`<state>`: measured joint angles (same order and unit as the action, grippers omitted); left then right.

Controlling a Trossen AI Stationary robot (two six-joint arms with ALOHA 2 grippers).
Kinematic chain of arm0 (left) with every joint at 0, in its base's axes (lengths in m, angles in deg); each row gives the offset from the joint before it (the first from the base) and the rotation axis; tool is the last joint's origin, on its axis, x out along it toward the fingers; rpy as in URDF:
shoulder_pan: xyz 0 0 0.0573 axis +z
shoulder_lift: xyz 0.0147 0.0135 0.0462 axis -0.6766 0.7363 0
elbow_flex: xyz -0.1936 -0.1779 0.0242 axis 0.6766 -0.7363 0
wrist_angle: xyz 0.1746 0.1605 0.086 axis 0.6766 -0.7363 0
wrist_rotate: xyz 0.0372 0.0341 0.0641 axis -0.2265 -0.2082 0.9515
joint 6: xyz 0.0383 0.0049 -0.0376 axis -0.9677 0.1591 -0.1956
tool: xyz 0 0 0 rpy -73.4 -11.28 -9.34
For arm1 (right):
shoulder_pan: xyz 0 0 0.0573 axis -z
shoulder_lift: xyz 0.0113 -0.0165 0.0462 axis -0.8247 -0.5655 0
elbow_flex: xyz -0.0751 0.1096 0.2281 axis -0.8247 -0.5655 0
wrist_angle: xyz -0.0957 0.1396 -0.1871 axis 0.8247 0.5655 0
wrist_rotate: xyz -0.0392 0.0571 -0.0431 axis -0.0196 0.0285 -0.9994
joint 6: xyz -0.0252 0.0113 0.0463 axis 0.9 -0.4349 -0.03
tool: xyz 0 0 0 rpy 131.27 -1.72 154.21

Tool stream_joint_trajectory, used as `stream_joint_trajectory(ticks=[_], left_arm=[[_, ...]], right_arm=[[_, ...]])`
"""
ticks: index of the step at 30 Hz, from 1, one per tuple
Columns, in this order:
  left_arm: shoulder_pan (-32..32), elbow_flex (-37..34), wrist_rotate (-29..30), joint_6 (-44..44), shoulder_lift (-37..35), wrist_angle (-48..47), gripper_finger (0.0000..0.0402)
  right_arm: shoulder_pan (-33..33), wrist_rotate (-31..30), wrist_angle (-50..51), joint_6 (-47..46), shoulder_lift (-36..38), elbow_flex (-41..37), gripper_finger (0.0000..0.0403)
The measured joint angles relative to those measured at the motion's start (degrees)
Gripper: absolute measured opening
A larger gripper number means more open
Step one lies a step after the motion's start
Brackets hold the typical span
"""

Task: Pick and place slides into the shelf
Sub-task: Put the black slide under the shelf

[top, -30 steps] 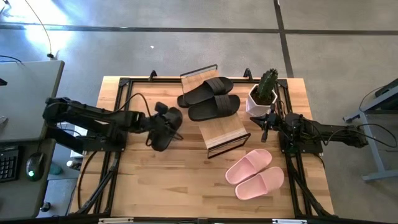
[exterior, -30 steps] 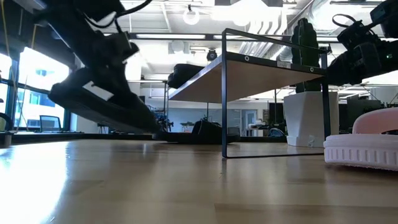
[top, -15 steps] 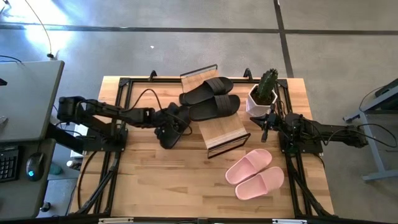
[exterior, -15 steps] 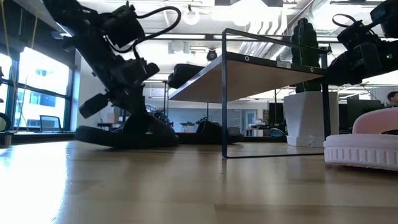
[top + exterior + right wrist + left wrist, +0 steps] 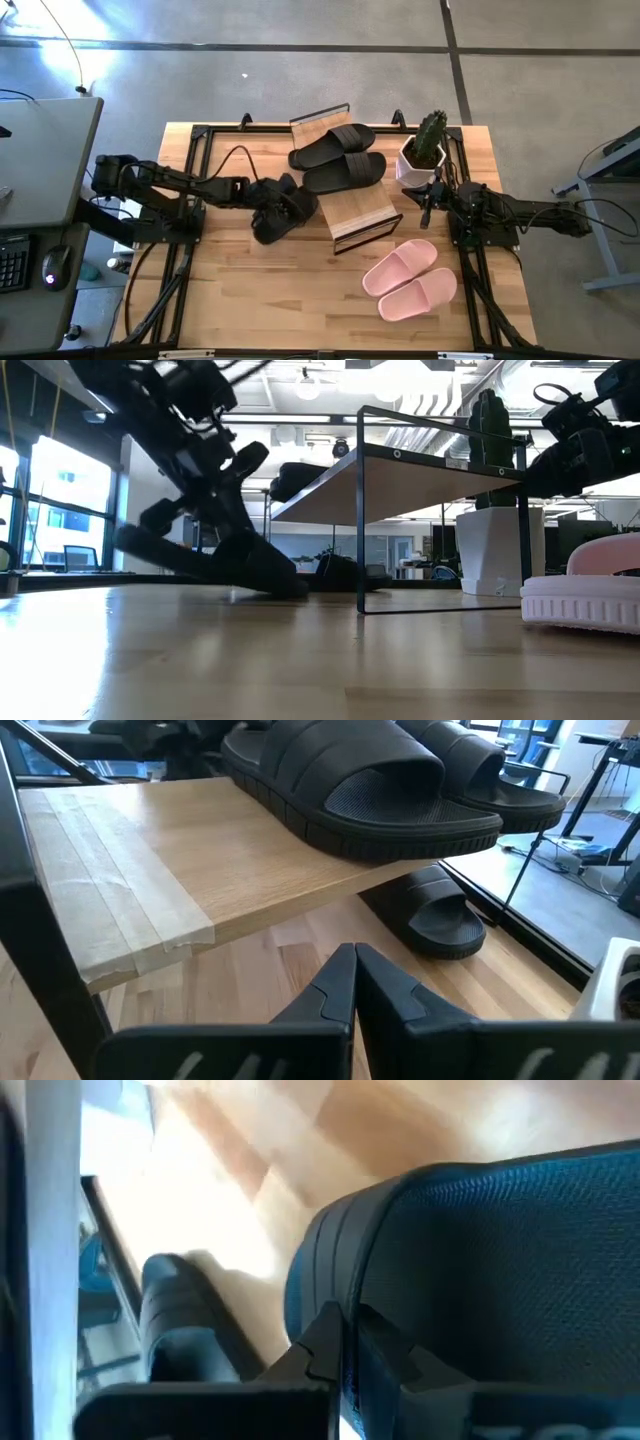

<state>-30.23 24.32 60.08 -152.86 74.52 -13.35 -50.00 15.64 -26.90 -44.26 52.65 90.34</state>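
Note:
The robot's left gripper will let go of the black slide at the shelf's open side, partly [image 5: 287, 189] under the nearer top slide.
My left gripper [image 5: 272, 197] is shut on a black slide [image 5: 285, 212] just left of the shelf [image 5: 352, 205], a slanted wooden rack in a black frame. In the low view this slide [image 5: 205, 555] is tilted. A black pair [image 5: 337, 158] lies on the top tier. Another black slide [image 5: 437, 912] lies under the top board, in the right wrist view. The pink pair [image 5: 410, 280] lies flat on the table near the right front. My right gripper [image 5: 428, 207] is shut and waits right of the shelf. My left gripper holds the black slide by its wide strap [image 5: 470, 1270], pinched between the two fingers [image 5: 325, 1365]. It comes slanting down from the table's left. The slide is tilted: the end toward the shelf [image 5: 290, 586] rests on the table and the other end [image 5: 130, 540] is raised.
A white pot with a cactus [image 5: 424, 150] stands by the shelf's far right corner, close to my right gripper. Black frame rails [image 5: 190, 190] run along the table's sides. Bare wood lies in front of the shelf, toward the near edge [image 5: 300, 310].
My left gripper has moved right toward the shelf and come down with the black slide. The slide was lifted clear, then lowered almost flat to the table. Now it is tipped, its shelf-side end down at the shelf's foot.

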Motion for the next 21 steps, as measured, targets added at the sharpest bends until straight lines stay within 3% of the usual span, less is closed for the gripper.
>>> stream_joint_trajectory(ticks=[10, 21], left_arm=[[7.9, 0.1, -2.3, -4.8, 3.5, 2.5, 0.0000], [13.4, 0.1, -11.2, -5.3, 3.5, 3.8, 0.0000]], right_arm=[[0.0, 0.0, 0.0, 0.0, 0.0, 0.0, 0.0000], [0.0, 0.0, 0.0, 0.0, 0.0, 0.0, 0.0000]])
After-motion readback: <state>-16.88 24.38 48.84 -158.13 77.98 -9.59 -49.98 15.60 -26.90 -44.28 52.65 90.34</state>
